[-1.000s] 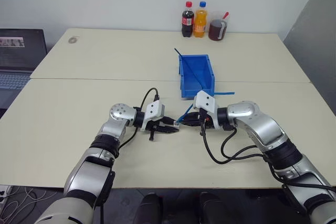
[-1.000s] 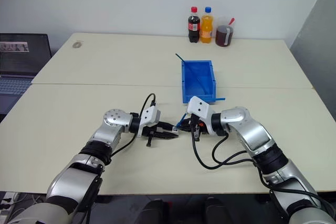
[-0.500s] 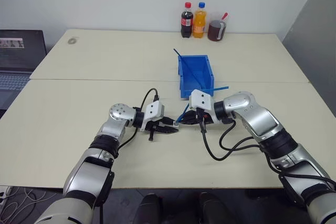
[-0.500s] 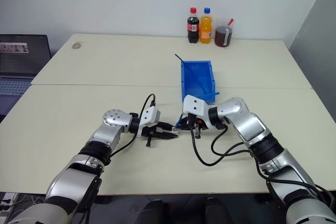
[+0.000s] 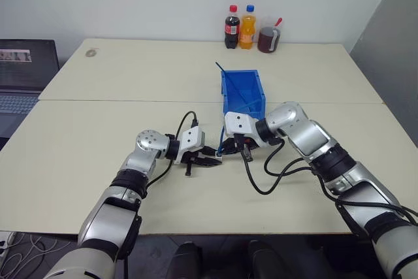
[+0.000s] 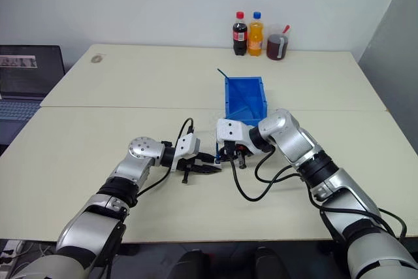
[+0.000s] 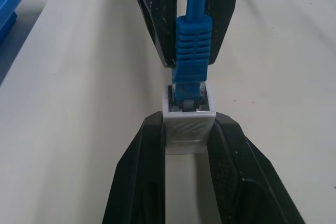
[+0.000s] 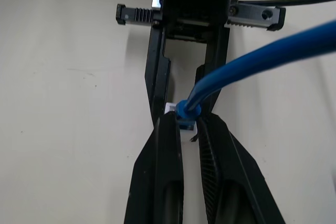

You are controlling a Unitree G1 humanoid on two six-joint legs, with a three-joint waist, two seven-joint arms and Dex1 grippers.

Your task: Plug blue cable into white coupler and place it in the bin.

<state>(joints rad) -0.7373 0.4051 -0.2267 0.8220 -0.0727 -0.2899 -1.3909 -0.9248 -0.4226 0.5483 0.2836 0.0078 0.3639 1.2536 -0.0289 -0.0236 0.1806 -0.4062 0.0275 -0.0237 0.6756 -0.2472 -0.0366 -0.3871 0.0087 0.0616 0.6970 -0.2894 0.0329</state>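
Note:
The robot's right gripper needs to release the blue cable and white coupler inside the near end of the blue bin [image 5: 245,107].
My left gripper [image 7: 189,123] is shut on the white coupler [image 7: 189,131], holding it just above the table in front of the bin [image 5: 243,89]. The blue cable [image 7: 191,51] has its plug seated in the coupler's opening. From the opposite side my right gripper [image 8: 186,123] is shut on that plug, nose to nose with the left gripper [image 5: 212,160]. The cable [image 8: 252,59] curves away from the plug towards the bin. In the left eye view the coupler [image 5: 217,155] is a tiny white speck between the two grippers.
The blue bin stands just behind the grippers, with a thin blue strand [image 5: 221,68] poking over its far left corner. Two bottles [image 5: 240,26] and a cup [image 5: 268,38] stand at the table's far edge. A laptop [image 5: 19,73] sits far left. Black robot cables [image 5: 274,174] loop beside my right arm.
My right arm swung in towards the bin and its wrist rolled, while its gripper stayed at the coupler. The cable's free end moved from the table beside the bin to over it. The left arm kept still.

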